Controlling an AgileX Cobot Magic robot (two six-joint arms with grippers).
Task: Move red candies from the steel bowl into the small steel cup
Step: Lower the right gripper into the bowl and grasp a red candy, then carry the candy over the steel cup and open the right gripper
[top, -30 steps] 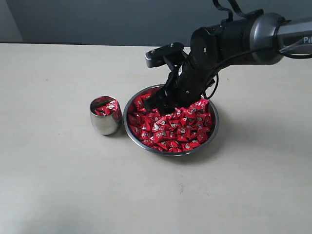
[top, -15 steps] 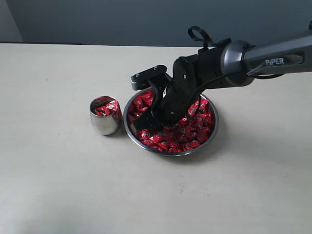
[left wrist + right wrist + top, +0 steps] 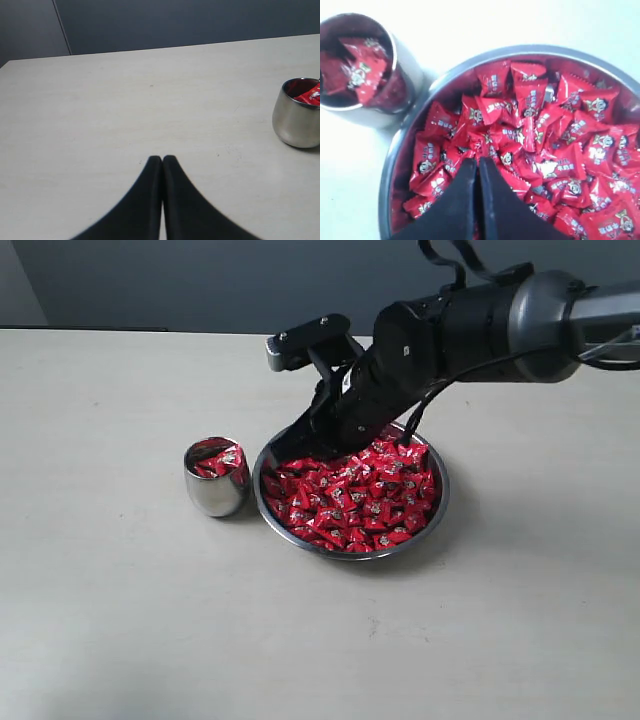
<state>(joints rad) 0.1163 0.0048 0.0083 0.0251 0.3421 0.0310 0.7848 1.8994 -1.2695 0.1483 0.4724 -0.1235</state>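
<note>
Next, my right gripper lets go of a red candy on top of the candies inside the small steel cup (image 3: 211,450) (image 3: 353,47), toward the cup's back.
The steel bowl (image 3: 437,502) sits mid-table, heaped with red candies (image 3: 355,500). Just left of it stands the small steel cup (image 3: 214,490), holding a few red candies (image 3: 217,457). My right gripper (image 3: 292,440) hangs shut over the bowl's back-left part, a little above the pile. In the right wrist view its fingertips (image 3: 478,162) pinch a red candy by its wrapper, above the other candies (image 3: 545,125), the bowl rim (image 3: 387,170) and the cup (image 3: 402,60). My left gripper (image 3: 162,159) is shut and empty over bare table, the cup (image 3: 299,120) off to one side.
The pale table (image 3: 120,620) spreads wide around bowl and cup. A dark wall (image 3: 200,280) runs behind its far edge. The right arm's dark body (image 3: 470,325) reaches in from the right above the bowl's back.
The right gripper dipped into the candy pile half a second ago and has since risen above it, toward the bowl's back-left. Bowl and cup have not moved.
</note>
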